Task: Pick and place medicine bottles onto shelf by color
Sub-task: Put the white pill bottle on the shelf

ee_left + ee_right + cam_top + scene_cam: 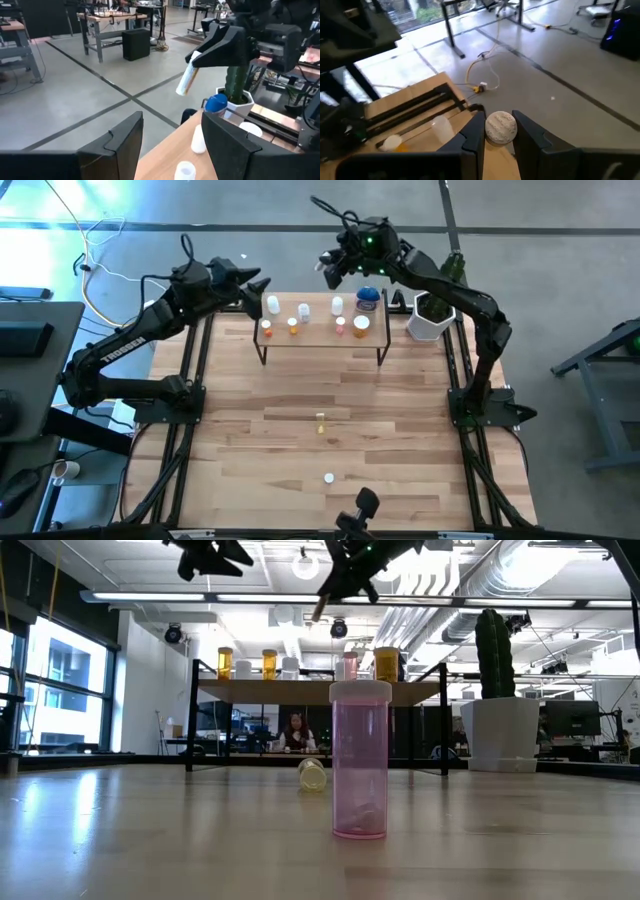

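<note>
The white-capped orange bottle, now held above the shelf's far edge, will go down from my right gripper by the shelf's far edge (pixel 322 299), in the spot between two white bottles.
The shelf (pixel 320 338) stands at the table's far middle with several small bottles (pixel 292 326) on its top, a blue jar (pixel 368 298) among them. My right gripper (pixel 333 272) hovers above the shelf's far edge, shut on a small white-capped orange bottle (pixel 188 80). My left gripper (pixel 262 283) hangs open over the shelf's far left corner, holding nothing. A pink bottle (pixel 360 760) stands upright on the table near the front. Another small bottle (pixel 312 774) lies on its side mid-table. My right gripper pinches the bottle's white-capped upper end (pixel 501 127) between its two fingers (pixel 472 137). The fingers come slanting down from the table's right and far side. The bottle juts out tilted below the fingertips, its orange end (pixel 182 90) lowest, lifted clear above the shelf.
A white pot with a green cactus (pixel 430 315) stands right of the shelf. Black rails run along the table's left and right edges. Open tabletop (pixel 300 390) lies between the shelf and the near bottles.
</note>
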